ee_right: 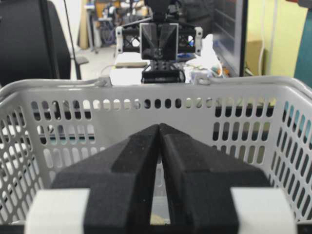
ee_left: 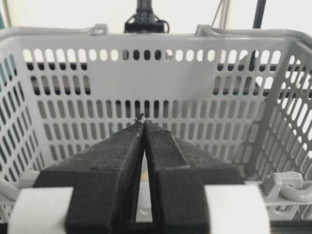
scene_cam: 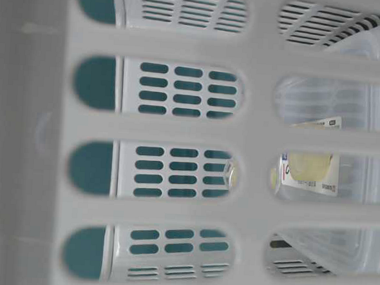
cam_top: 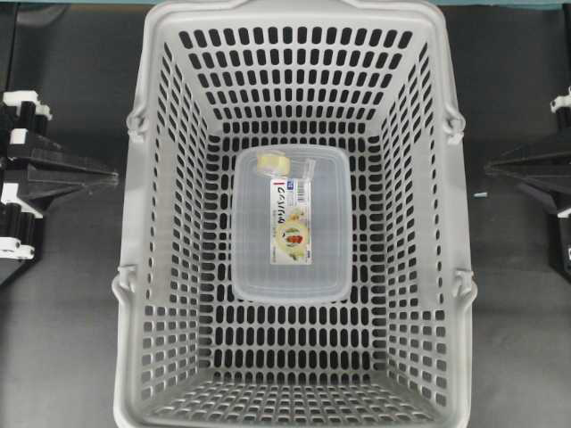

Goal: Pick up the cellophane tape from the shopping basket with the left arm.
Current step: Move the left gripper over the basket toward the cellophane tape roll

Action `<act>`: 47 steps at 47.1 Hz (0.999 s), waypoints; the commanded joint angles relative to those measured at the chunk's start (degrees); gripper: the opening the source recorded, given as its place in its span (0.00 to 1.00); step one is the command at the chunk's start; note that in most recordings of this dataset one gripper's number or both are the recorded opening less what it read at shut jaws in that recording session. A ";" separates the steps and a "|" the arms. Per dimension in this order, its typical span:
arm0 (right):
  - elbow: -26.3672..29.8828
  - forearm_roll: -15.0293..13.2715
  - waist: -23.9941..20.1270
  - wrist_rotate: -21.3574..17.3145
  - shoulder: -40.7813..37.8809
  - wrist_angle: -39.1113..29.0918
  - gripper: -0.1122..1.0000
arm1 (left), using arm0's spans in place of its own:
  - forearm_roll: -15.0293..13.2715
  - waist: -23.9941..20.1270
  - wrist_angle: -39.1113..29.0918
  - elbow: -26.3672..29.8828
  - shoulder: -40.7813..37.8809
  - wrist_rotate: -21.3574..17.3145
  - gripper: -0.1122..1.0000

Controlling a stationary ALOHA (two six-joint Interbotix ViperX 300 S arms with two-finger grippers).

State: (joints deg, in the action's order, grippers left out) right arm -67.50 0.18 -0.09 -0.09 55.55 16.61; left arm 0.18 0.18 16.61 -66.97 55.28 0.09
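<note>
The robot's left gripper needs to close on the outer edge of the cellophane tape (cam_top: 292, 235) that is lying flat on the clear box's white-and-red label.
The cellophane tape (cam_top: 272, 161), a small pale-yellow ring with a clear plastic piece, lies on the far left corner of a clear box's lid inside the light-grey shopping basket (cam_top: 152, 267). My left gripper (cam_top: 113, 177) rests outside the basket's left wall, pointing at it. It is shut and empty, and in the left wrist view its black fingertips (ee_left: 143, 123) meet in front of the slotted wall (ee_left: 195, 97). My right gripper (cam_top: 489, 167) sits outside the right wall, also shut with nothing in it, its tips touching (ee_right: 159, 126).
A large clear rectangular box (cam_top: 290, 259) with a white-and-red label (cam_top: 293, 221) fills the middle of the basket floor. Handle hinges (cam_top: 136, 120) stick out on both sides. The table-level view looks through the basket's slotted wall (scene_cam: 178, 129) from close up.
</note>
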 commanded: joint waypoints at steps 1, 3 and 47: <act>0.97 0.18 0.26 0.00 -0.62 0.26 0.11 | 2.29 0.35 -2.29 3.34 -0.44 0.97 0.15; 0.97 0.18 0.18 0.00 -0.53 -0.35 0.11 | 2.29 0.26 -4.31 4.66 -0.35 1.23 0.14; 4.04 0.44 -1.23 -0.97 0.62 -15.73 0.81 | 2.37 1.93 -55.90 43.77 -32.08 0.79 0.10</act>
State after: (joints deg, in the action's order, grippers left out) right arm -64.86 0.44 -1.14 -1.14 56.43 0.44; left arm 2.29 1.85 -37.35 -27.25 25.75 0.88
